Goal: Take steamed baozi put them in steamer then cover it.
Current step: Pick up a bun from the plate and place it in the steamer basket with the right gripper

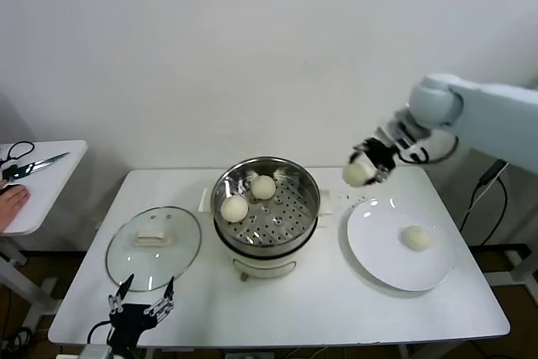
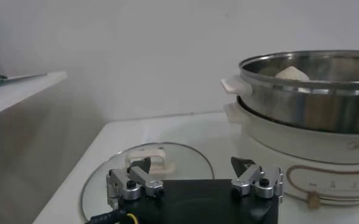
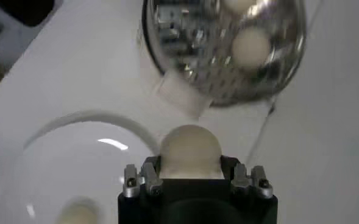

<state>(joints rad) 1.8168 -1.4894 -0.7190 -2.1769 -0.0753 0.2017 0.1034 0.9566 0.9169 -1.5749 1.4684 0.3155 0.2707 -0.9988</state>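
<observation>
My right gripper is going to let go of the baozi, now held above the plate's far edge, on the steamer's bare near side [image 1: 262,230] [image 3: 188,18], in front of the two baozi that are inside.
The steel steamer [image 1: 266,208] stands mid-table with two baozi inside, one [image 1: 234,208] on the robot's left and one [image 1: 263,187] farther back. My right gripper [image 1: 366,166] is shut on a third baozi [image 1: 357,173], held in the air above the plate's far edge, between plate and steamer. In the right wrist view that baozi [image 3: 189,151] sits between the fingers, with the steamer [image 3: 228,49] beyond it. Another baozi [image 1: 415,238] lies on the white plate [image 1: 378,254]. The glass cover [image 1: 154,245] lies flat left of the steamer. My left gripper [image 1: 141,299] hangs open at the table's front left.
A side table [image 1: 38,187] with scissors [image 1: 29,166] stands at the far left, and a person's hand [image 1: 10,204] rests on it. In the left wrist view the cover [image 2: 145,170] lies just beyond the open fingers, the steamer [image 2: 307,91] beside it.
</observation>
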